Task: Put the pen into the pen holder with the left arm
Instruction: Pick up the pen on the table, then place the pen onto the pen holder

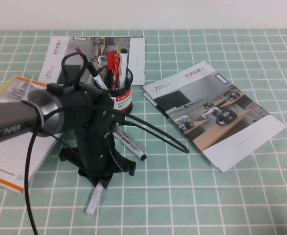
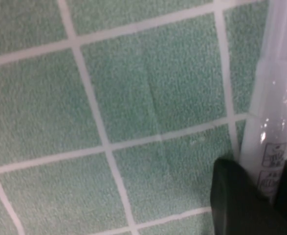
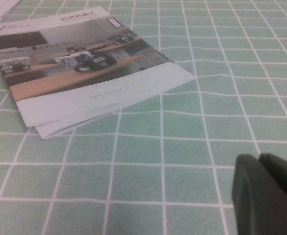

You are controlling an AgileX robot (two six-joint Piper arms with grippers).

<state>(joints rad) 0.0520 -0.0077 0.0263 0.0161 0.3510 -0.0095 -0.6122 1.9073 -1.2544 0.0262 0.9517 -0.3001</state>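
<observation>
The robot's left gripper needs to release the pen inside the pen holder [image 1: 105,73], between the red pens and the leaning black-capped marker. The pen is now low over the checked cloth.
The pen [image 1: 95,199], a thick white marker, lies low over the green checked cloth near the front, with one end sticking out from under my left gripper [image 1: 101,182]. In the left wrist view the pen [image 2: 275,98] runs between the two black fingers [image 2: 233,196], which press on both sides of its barrel. My left gripper [image 2: 266,182] is shut on it. The pen holder [image 1: 118,93], a black mesh cup with a white-and-red band, stands behind my left arm and holds several pens. My right gripper [image 3: 266,164] is shut and empty above the cloth, out of the high view.
A white marker with a black cap [image 1: 130,144] lies just right of my left wrist. A brochure [image 1: 214,112] lies to the right and also shows in the right wrist view [image 3: 84,68]. Another brochure [image 1: 92,54] lies behind the holder, and a book [image 1: 9,156] at the left.
</observation>
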